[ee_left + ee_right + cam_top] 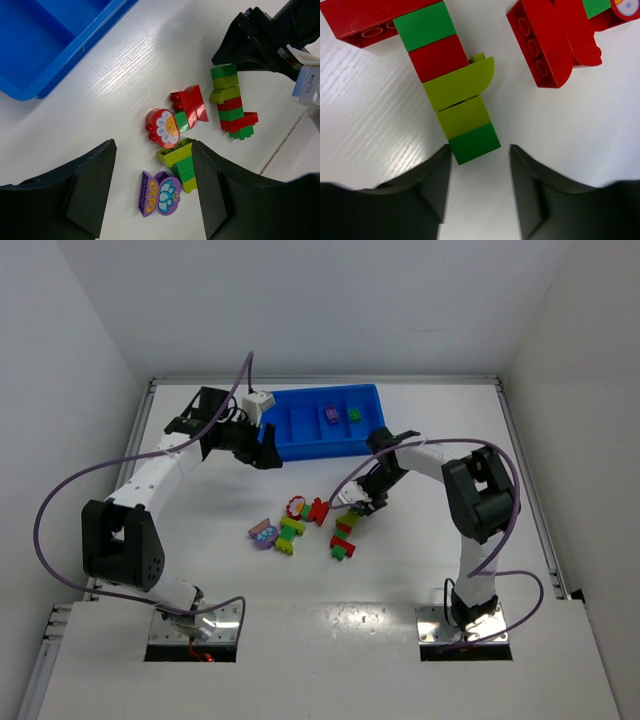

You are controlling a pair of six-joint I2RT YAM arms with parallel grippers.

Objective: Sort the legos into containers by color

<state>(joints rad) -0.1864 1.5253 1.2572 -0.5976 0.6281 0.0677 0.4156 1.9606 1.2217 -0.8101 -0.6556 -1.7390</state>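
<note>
The stack's green end brick sits at a slant between my right gripper's fingers. Next, I clamp it squarely before my left gripper takes the yellow-green brick (464, 117) next to it.
The legos lie loose on the white table in front of the blue tray (300, 435). A long stack of green, yellow-green and red bricks (451, 85) (345, 536) lies flat. My right gripper (480, 150) (361, 499) is open at the stack's green end brick (474, 142), which sits by the left finger (427, 185) and is not clamped. My left gripper (153, 145) (263, 448) hangs open and empty above the table by the tray's near left corner. Below it lie a purple butterfly piece (160, 192), a yellow-green and green cluster (180, 160) and a red flower piece (164, 127).
A red brick cluster (550, 42) (319, 510) lies just left of the stack. In the tray's right compartments sit a purple brick (330, 414) and a green brick (354, 414). White walls enclose the table; a raised rail (530, 490) runs along its right side.
</note>
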